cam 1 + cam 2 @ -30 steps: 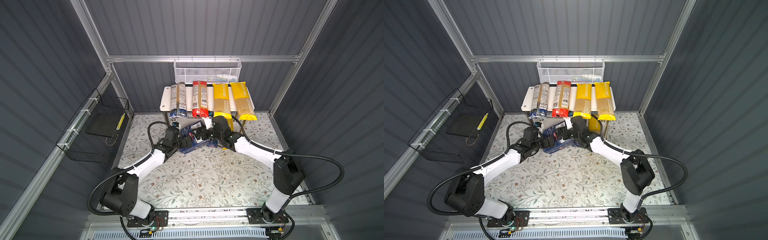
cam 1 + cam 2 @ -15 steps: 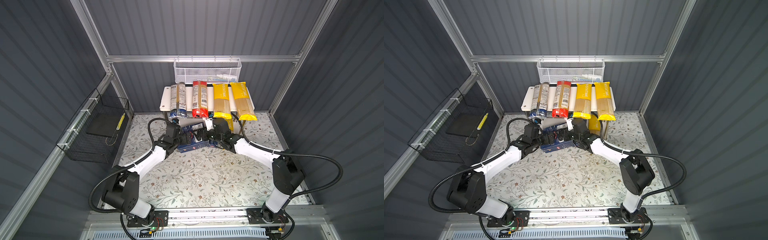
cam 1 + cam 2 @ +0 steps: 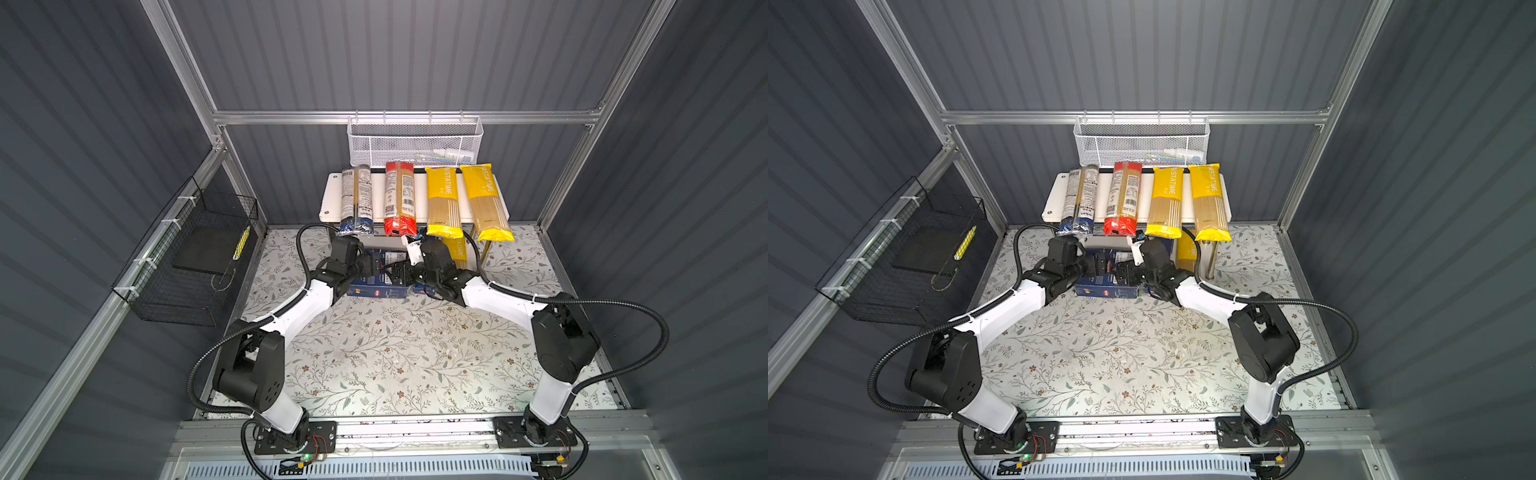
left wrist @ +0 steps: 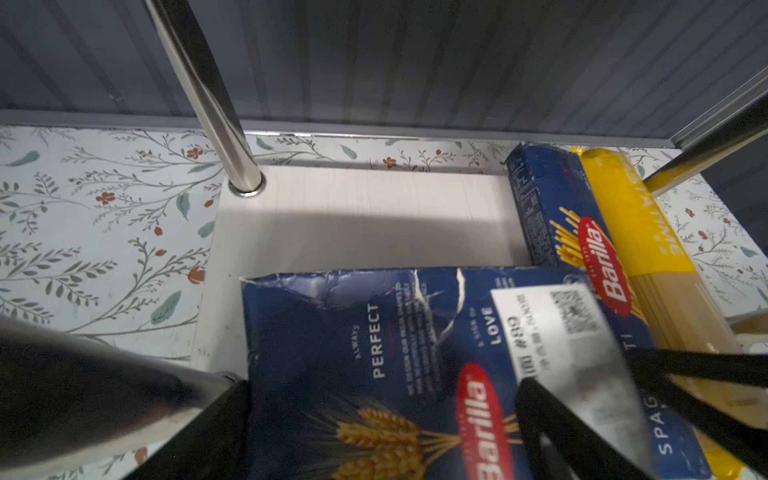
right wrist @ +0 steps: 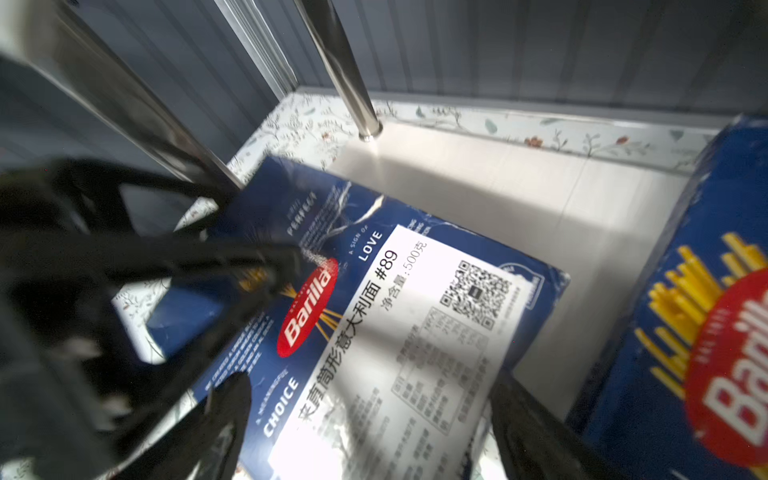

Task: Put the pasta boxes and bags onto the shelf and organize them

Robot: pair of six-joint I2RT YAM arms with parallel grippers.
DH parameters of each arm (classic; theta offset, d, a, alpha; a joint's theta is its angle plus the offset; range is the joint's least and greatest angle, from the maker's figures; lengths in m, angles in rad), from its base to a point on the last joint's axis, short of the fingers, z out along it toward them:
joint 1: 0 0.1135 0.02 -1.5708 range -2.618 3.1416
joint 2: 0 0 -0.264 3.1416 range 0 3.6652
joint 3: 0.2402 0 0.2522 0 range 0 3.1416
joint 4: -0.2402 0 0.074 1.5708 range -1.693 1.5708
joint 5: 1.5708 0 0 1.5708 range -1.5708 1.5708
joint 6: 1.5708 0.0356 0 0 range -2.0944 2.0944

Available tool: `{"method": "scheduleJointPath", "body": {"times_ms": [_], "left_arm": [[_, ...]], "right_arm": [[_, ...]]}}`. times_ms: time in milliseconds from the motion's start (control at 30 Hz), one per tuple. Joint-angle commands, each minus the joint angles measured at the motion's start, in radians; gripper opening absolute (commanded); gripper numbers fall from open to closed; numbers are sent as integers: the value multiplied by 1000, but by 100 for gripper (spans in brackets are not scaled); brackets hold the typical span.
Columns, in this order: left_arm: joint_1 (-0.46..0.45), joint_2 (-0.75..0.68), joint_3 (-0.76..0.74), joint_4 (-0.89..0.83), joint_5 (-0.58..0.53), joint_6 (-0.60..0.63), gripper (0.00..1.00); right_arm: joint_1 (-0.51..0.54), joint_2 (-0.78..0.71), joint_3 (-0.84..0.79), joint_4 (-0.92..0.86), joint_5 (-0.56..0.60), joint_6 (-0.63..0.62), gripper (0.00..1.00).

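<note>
The wide Barilla box hangs off the lower board and my left gripper crowds the chrome leg, so I need to back out and take the box's near end (image 3: 379, 292).
The wide Barilla box (image 3: 376, 291) (image 3: 1104, 289) (image 4: 353, 353) (image 5: 415, 311) lies flat, its far end on the shelf's lower board (image 4: 374, 216) (image 5: 498, 187). My left gripper (image 3: 374, 266) (image 4: 382, 415) stands open over it, one finger at its edge, the other on its label. My right gripper (image 3: 395, 270) (image 5: 365, 415) is open too and straddles the label. The slim spaghetti box (image 4: 552, 216) (image 5: 706, 291) and a yellow bag (image 4: 636, 232) (image 3: 457, 251) lie beside it. The top board (image 3: 330, 199) carries a dark bag (image 3: 355, 199), a red one (image 3: 400, 199) and two yellow ones (image 3: 442, 203).
Chrome legs (image 4: 208, 95) (image 5: 345, 70) stand close to both grippers. A white mesh basket (image 3: 415, 141) hangs on the back wall above the shelf. A black wire basket (image 3: 195, 257) hangs on the left wall. The floral floor (image 3: 395, 353) spreads in front.
My left gripper has moved toward the shelf, and my right one has moved down at the wide box. It was raised and tilted in front of the shelf; now it lies level, partly under the top board.
</note>
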Motion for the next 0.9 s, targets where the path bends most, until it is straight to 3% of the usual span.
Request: {"method": "scheduleJointPath", "body": {"times_ms": [0,233,533,867], "left_arm": [[-12,11,74,90,72,48,99],[3,47,69,80,78,47,99],[5,-10,-2,22,81,14,99],[5,-234,-147,-235,28,-100,99]], "right_arm": [[22,3,50,62,-58,-10,91],[7,1,49,31,-32,7,93],[-9,-25,13,-13,-18,15,95],[-9,-69,-27,-105,-60,20,95]]}}
